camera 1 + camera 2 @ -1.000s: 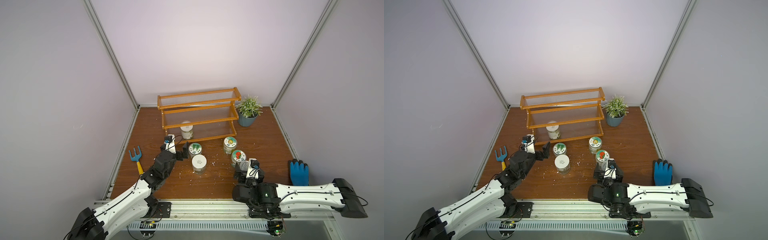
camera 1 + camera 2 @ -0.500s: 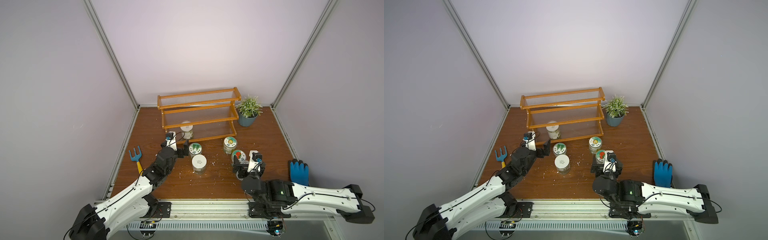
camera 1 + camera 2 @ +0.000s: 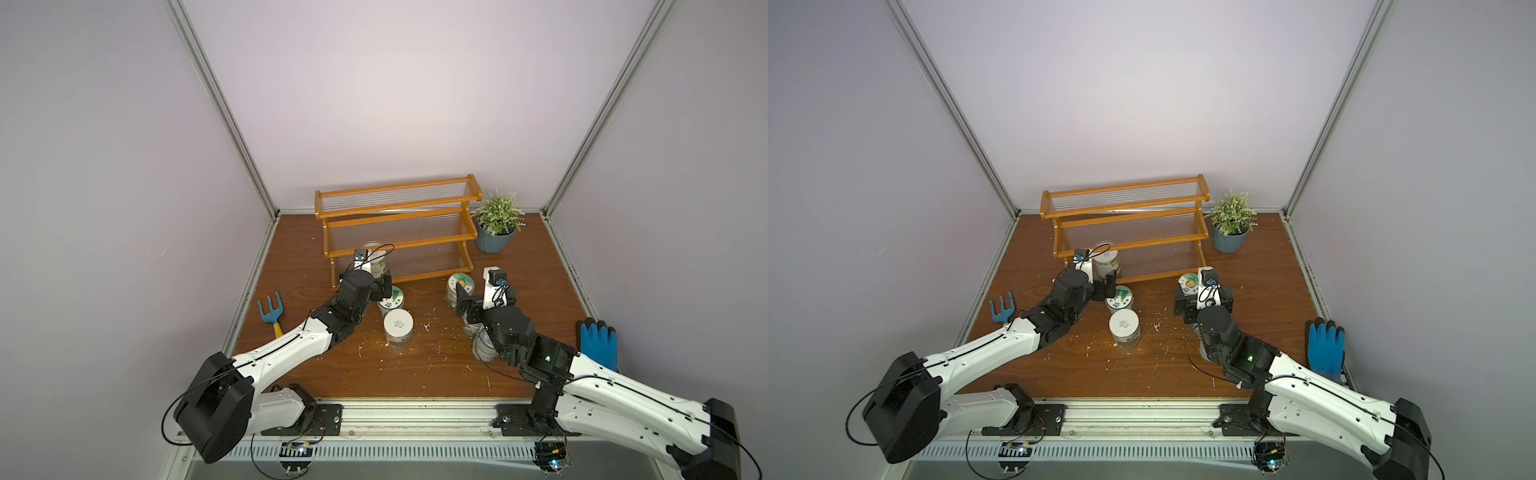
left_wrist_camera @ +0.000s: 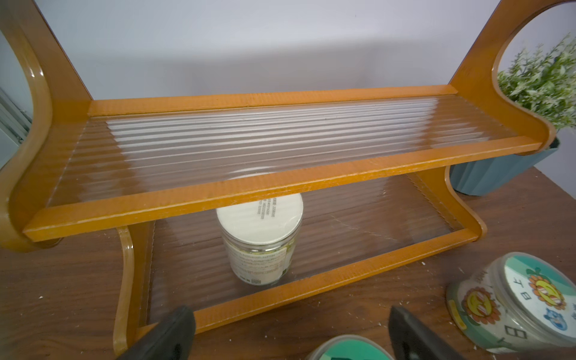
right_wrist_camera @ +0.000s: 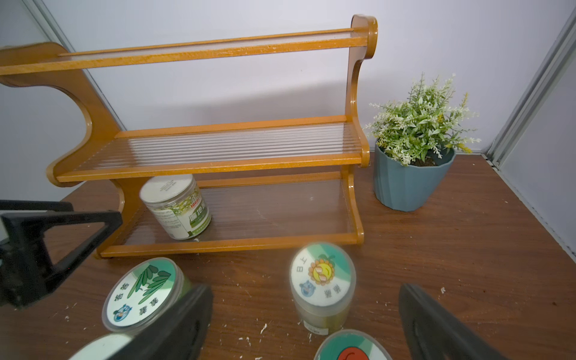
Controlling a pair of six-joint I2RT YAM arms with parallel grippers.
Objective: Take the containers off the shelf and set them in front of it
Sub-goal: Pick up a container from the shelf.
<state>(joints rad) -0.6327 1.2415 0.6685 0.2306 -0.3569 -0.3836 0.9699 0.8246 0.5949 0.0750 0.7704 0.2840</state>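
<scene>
Next, my left gripper moves to the body of the white-lidded jar (image 3: 378, 265) (image 4: 259, 261) on the bottom level of the shelf and closes there, around its sides.
The shelf (image 3: 399, 232) holds one container, a white-lidded jar (image 4: 260, 237) on its bottom tier. My left gripper (image 4: 290, 327) is open and empty, just in front of that tier and over the green-pods jar (image 3: 392, 297). A plain-lidded jar (image 3: 398, 326) stands nearer the front. My right gripper (image 5: 305, 299) is open and empty, high in front of the yellow-flower jar (image 5: 322, 277), which stands apart from its fingers. The red-fruit jar (image 5: 352, 347) sits under this gripper. The silver can (image 3: 484, 347) is mostly hidden by the right arm.
A blue-grey plant pot (image 3: 494, 241) stands right of the shelf. A blue hand fork (image 3: 270, 311) lies at the left edge and a blue glove (image 3: 596, 343) at the right edge. White crumbs are scattered over the wooden table (image 3: 436, 370).
Both arms have reached forward toward the shelf. The right gripper has moved from beside the can to over the red-fruit jar. Both grippers stayed open.
</scene>
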